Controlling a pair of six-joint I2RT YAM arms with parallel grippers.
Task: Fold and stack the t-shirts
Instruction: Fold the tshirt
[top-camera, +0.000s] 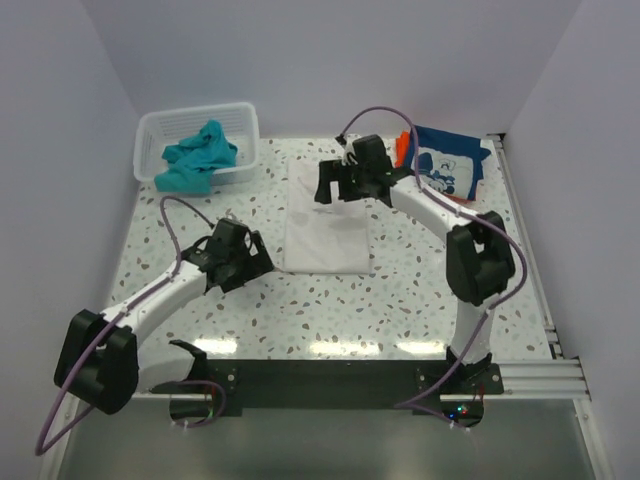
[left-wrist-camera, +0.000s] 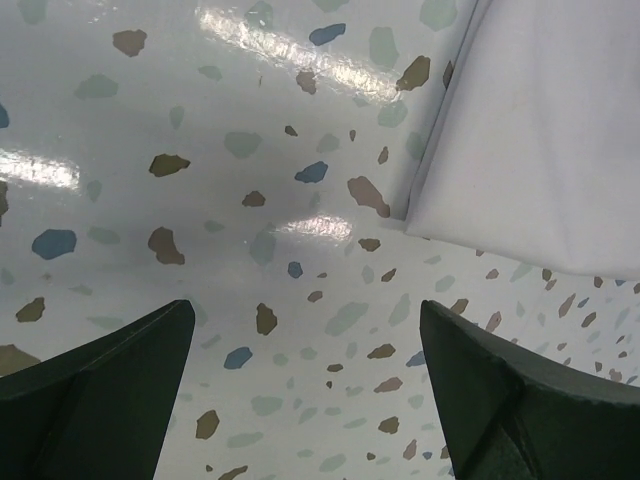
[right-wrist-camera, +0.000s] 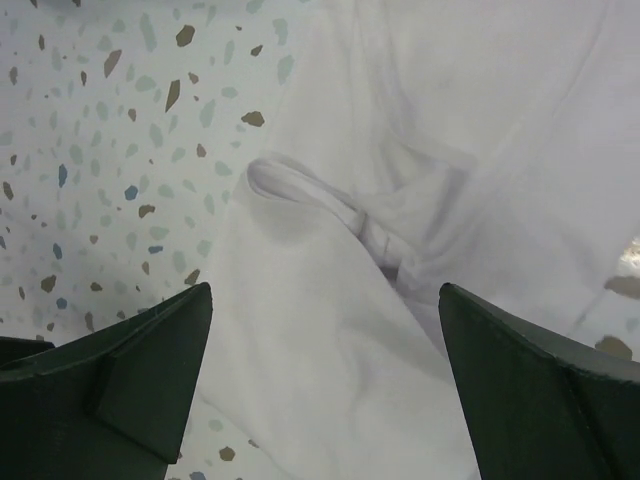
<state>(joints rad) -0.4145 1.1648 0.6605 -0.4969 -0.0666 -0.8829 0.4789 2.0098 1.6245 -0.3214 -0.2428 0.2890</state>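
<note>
My left gripper needs to go next to the near corner (top-camera: 283, 270) (left-wrist-camera: 411, 228) of the white t-shirt, on the basket's side, and close there.
The white t-shirt (top-camera: 326, 225) lies folded into a long strip at the table's middle. My right gripper (top-camera: 338, 183) is open just above its far end, where a rumpled sleeve (right-wrist-camera: 330, 205) shows between the fingers. My left gripper (top-camera: 252, 262) is open and empty over bare table, left of the shirt's near corner (left-wrist-camera: 520, 160). The teal t-shirt (top-camera: 200, 155) lies crumpled in the white basket. The navy t-shirt with white print (top-camera: 450, 165) lies at the far right, the orange one (top-camera: 403, 148) peeking out beside it.
The white mesh basket (top-camera: 160, 128) stands at the far left corner. The speckled table (top-camera: 300, 310) has a metal rail along its right edge (top-camera: 530, 260). White walls close in the back and both sides.
</note>
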